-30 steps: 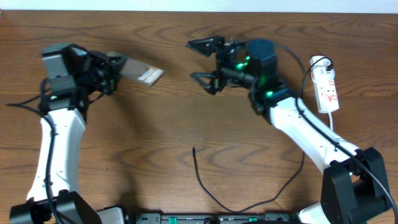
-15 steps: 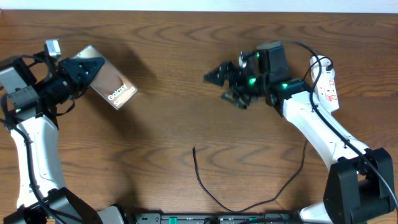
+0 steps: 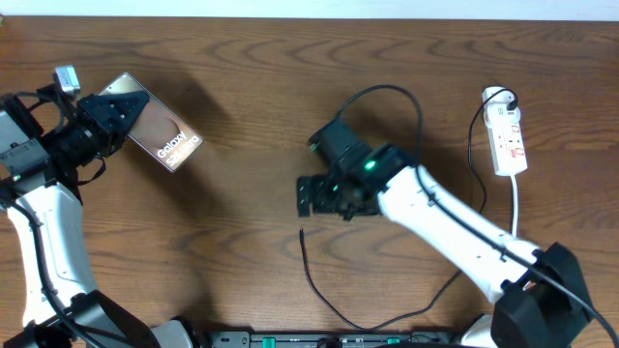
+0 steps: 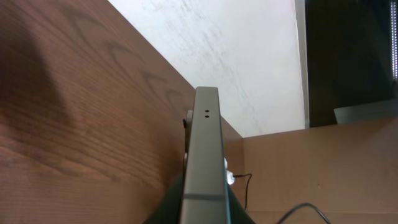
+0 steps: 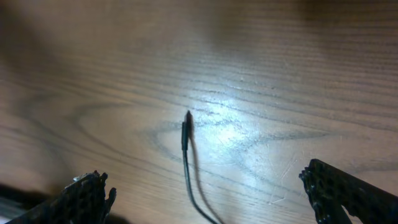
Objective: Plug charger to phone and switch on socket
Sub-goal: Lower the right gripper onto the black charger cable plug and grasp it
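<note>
My right gripper needs to grab the charger by its plug's black body (image 3: 302, 238) (image 5: 185, 138), just behind the metal tip, leaving that tip free for the phone.
My left gripper (image 3: 108, 114) is shut on one end of the phone (image 3: 162, 135) and holds it at the far left, bronze face up with the "Galaxy" lettering showing. In the left wrist view the phone (image 4: 204, 149) is edge-on between my jaws (image 4: 203, 214). The charger's plug tip (image 3: 302, 232) lies on the table mid-front. My right gripper (image 3: 309, 198) is open just above and behind it. In the right wrist view the tip (image 5: 186, 127) lies between the spread fingers (image 5: 87, 198), slightly ahead of them. The white socket (image 3: 508, 135) lies at the far right.
The charger cable (image 3: 334, 314) curves from the tip to the front edge and loops right. The right arm's thicker black cable (image 3: 387, 90) arches behind it. The socket's white cord (image 3: 517, 208) runs forward. The table's far edge meets a white wall (image 4: 236, 56).
My right arm has swung from near the socket down and left to just over the charger tip, jaws open. My left gripper with the phone has shifted only slightly.
</note>
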`<act>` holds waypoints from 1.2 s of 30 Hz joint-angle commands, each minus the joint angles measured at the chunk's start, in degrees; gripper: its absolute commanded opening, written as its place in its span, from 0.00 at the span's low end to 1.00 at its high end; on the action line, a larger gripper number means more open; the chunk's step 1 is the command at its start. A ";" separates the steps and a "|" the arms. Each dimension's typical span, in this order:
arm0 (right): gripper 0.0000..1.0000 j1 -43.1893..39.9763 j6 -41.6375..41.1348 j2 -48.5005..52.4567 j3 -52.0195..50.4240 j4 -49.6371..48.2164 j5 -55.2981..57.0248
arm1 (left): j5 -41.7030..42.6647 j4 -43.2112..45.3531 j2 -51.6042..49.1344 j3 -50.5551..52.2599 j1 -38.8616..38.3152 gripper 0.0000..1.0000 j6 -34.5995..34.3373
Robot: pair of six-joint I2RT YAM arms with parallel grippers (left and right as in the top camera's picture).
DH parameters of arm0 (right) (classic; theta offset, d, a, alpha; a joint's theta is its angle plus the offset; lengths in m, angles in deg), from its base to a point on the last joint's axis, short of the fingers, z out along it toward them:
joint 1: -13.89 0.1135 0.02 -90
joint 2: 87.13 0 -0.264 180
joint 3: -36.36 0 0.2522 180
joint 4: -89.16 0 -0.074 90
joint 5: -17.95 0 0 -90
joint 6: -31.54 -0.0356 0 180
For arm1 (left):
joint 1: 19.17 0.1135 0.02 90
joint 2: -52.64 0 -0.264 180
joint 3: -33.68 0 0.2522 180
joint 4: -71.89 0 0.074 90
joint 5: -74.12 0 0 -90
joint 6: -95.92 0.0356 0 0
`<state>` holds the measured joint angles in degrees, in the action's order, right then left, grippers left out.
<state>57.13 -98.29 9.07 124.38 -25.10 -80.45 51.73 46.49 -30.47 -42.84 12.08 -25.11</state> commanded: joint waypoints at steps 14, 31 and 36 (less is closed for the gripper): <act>0.96 11.96 -8.92 8.74 -3.89 -2.84 6.10 | 2.27 -0.92 0.74 -0.94 2.23 0.07 0.85; 0.56 12.72 -12.00 16.96 -3.61 -3.52 3.72 | 2.29 -1.57 0.74 -0.87 2.23 0.07 1.05; 0.54 11.32 -12.00 17.64 -3.43 -3.80 3.06 | 2.29 -1.57 0.74 -0.87 2.23 0.07 1.05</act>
<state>69.41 -109.63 24.87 121.16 -28.44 -77.07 51.73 44.67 -30.47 -42.84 14.07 -25.09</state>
